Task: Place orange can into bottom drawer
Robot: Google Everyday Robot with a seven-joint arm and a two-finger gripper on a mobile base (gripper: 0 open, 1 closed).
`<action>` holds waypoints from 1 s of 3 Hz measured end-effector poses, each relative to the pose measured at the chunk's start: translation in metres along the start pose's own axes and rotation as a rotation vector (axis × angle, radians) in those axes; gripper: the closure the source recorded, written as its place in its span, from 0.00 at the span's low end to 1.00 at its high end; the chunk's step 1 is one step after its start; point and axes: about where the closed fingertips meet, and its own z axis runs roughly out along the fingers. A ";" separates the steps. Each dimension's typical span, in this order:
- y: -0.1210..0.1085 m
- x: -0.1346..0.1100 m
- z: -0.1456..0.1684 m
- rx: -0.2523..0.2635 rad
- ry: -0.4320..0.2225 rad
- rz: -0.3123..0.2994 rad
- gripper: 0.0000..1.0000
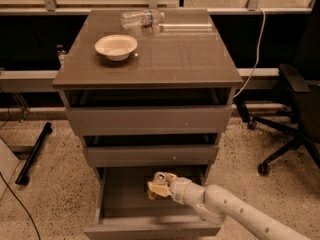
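Observation:
My gripper is to release the orange can. It will set it free on the grey inside of the bottom drawer (162, 198), near its middle.
The bottom drawer (120, 196) of the grey-brown cabinet is pulled open and shows its plain grey inside. My gripper (158, 187) reaches in from the lower right and hangs inside the drawer, near its middle and just above the floor. Its pale fingers (161, 190) are closed around the orange can (152, 196). Only a small orange-brown part of the can shows below the fingers, with a silver top (159, 177) above them. My white arm (235, 211) crosses the drawer's front right corner.
The two upper drawers (150, 119) are slightly open. A white bowl (116, 46) and a clear plastic bottle (141, 19), lying on its side, are on the cabinet top. A black office chair (295, 109) stands to the right, and a black stand leg (32, 154) lies on the floor at left.

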 end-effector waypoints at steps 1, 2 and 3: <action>-0.012 0.030 0.007 0.057 -0.012 0.041 1.00; -0.028 0.056 0.013 0.116 -0.026 0.065 1.00; -0.040 0.076 0.017 0.172 -0.015 0.073 1.00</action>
